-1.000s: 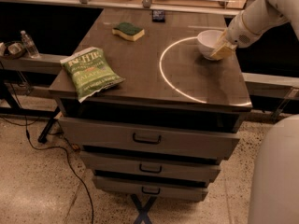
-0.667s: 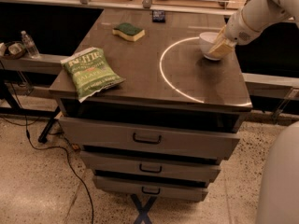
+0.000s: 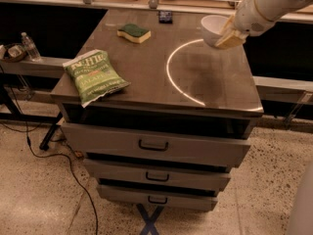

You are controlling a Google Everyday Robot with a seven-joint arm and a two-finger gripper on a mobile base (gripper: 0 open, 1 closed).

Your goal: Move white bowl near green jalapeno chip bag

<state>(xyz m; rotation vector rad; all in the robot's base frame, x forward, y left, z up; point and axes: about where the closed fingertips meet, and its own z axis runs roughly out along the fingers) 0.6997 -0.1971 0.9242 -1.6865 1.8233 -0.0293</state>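
The white bowl will be released between the green jalapeno chip bag and the sponge (image 3: 123, 56), close beside the bag.
The white bowl (image 3: 211, 28) hangs a little above the back right part of the cabinet top (image 3: 146, 77), tilted slightly. My gripper (image 3: 229, 36) comes in from the upper right and is shut on the bowl's right rim. The green jalapeno chip bag (image 3: 95, 75) lies flat at the front left corner of the top, far from the bowl.
A green-and-yellow sponge (image 3: 133, 32) lies at the back left and a small dark object (image 3: 165, 16) at the back edge. A bright light arc (image 3: 171, 77) crosses the top. Drawers (image 3: 154, 145) are below. A water bottle (image 3: 30, 45) stands on a ledge at left.
The gripper has lifted the white bowl off the cabinet top and carried it slightly up and back; the bag and sponge have not moved.
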